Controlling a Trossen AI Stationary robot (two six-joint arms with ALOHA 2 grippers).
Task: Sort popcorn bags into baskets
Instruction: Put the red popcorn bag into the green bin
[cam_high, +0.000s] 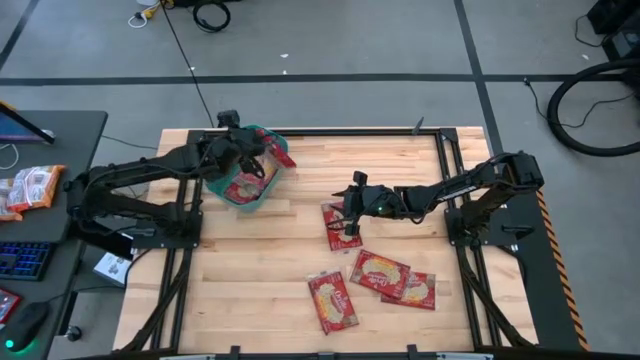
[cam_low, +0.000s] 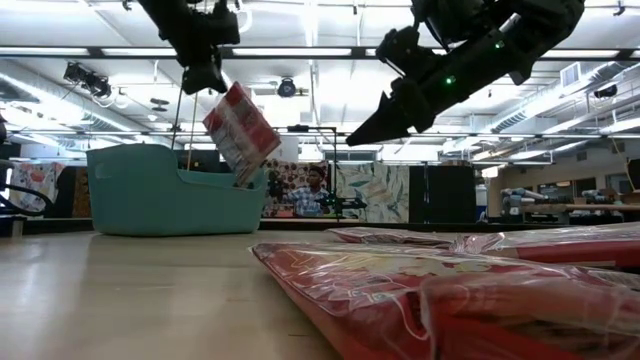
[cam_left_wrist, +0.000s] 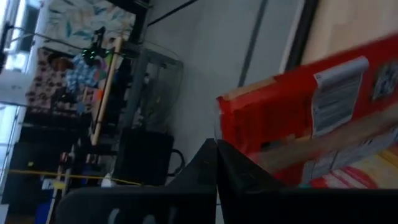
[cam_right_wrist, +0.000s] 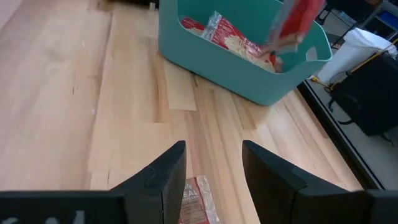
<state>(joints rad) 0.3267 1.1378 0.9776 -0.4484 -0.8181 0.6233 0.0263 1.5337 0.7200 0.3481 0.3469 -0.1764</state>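
Next, my left gripper lets go of the red popcorn bag on the packets in the far part of the teal basket (cam_high: 264, 160).
The teal basket (cam_high: 222, 190) stands at the table's far left, with packets (cam_right_wrist: 231, 38) lying inside it. My left gripper (cam_high: 262, 157) is above the basket's right rim, shut on a red popcorn bag (cam_low: 242, 130). My right gripper (cam_high: 348, 212) hovers open near the table's middle, above a bag (cam_high: 340, 228) lying flat; that bag's end shows between the fingers (cam_right_wrist: 194, 202). Three more bags (cam_high: 332, 300), (cam_high: 378, 272), (cam_high: 412, 291) lie flat toward the near edge. My left gripper pinches the bag at its upper end (cam_low: 222, 97) between the two shut fingers (cam_left_wrist: 205, 165), coming from above. The bag hangs tilted below the fingers, lifted off the table, its lower end (cam_low: 246, 178) at the basket's right rim; whether it touches the rim I cannot tell.
Bare wood lies between the basket and the flat bags (cam_high: 270, 250). Black frame rails (cam_high: 450, 160) run along the table's sides. A dark desk on the left carries more packets (cam_high: 30, 188) and a keyboard (cam_high: 22, 258). A person (cam_low: 315, 190) sits far behind the table.
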